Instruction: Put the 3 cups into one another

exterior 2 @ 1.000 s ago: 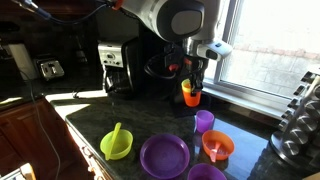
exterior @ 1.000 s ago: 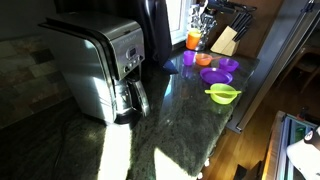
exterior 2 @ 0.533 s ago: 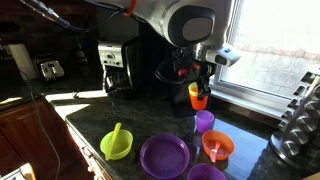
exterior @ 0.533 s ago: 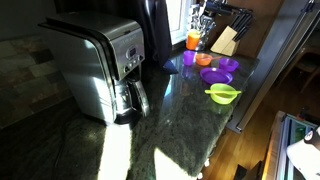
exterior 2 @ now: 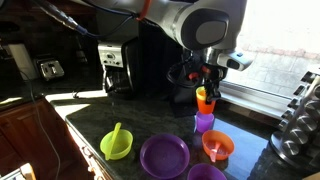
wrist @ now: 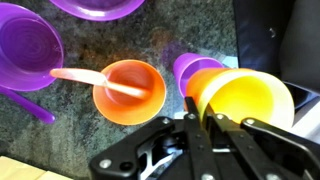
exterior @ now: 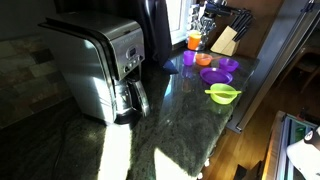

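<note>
Next, my gripper lets go of the orange cup inside the purple cup (exterior: pixel 189 64) (wrist: pixel 188 69) next to the orange bowl.
My gripper (wrist: pixel 203 116) is shut on the rim of the orange cup (wrist: pixel 203 82), which has the yellow-green cup (wrist: pixel 246 102) nested inside it. I hold the pair just above the purple cup (wrist: pixel 186 67), which stands on the counter. In an exterior view the gripper (exterior 2: pixel 207 84) holds the orange cup (exterior 2: pixel 204 101) right over the purple cup (exterior 2: pixel 204 123). In the exterior view from further off, the orange cup (exterior: pixel 193 40) hangs above the purple cup (exterior: pixel 189 58).
An orange bowl with a spoon (wrist: pixel 130 88) (exterior 2: pixel 217 146) sits beside the purple cup. A purple plate, a purple bowl and a lime-green bowl (exterior 2: pixel 116 143) (exterior: pixel 223 94) lie nearby. A coffee maker (exterior: pixel 100 65) and a knife block (exterior: pixel 225 40) stand on the counter.
My gripper has carried the orange cup sideways toward the window side, just a little way, and it hangs right above the purple cup.
</note>
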Available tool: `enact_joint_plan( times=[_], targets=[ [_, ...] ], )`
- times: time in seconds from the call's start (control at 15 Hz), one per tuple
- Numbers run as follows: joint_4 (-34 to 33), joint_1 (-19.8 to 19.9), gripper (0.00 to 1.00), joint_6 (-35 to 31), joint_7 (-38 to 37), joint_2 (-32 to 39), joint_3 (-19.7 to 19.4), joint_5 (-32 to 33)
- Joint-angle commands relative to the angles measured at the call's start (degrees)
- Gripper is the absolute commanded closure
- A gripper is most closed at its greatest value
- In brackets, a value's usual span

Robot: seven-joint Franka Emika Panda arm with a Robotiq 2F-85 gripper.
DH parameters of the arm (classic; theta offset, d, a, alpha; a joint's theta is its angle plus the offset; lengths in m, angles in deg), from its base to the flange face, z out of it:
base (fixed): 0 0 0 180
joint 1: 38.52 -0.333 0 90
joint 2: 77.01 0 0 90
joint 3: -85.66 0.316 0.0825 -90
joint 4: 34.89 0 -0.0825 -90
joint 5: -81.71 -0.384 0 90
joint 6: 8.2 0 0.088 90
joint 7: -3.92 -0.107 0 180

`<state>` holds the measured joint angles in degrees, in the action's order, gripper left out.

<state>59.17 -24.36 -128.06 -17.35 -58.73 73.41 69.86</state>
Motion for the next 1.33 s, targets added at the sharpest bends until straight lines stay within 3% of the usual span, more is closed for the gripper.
enact_joint_plan(
  times=[0.0,0.73,1.27],
  targets=[
    [-3.8,0.88,0.98,2.76,1.05,2.87,0.25,-2.05],
    [-7.27,2.34,0.98,3.56,3.84,6.73,1.09,-5.45],
    [-7.96,1.92,0.98,4.43,3.53,9.27,1.56,-4.47]
  ],
)
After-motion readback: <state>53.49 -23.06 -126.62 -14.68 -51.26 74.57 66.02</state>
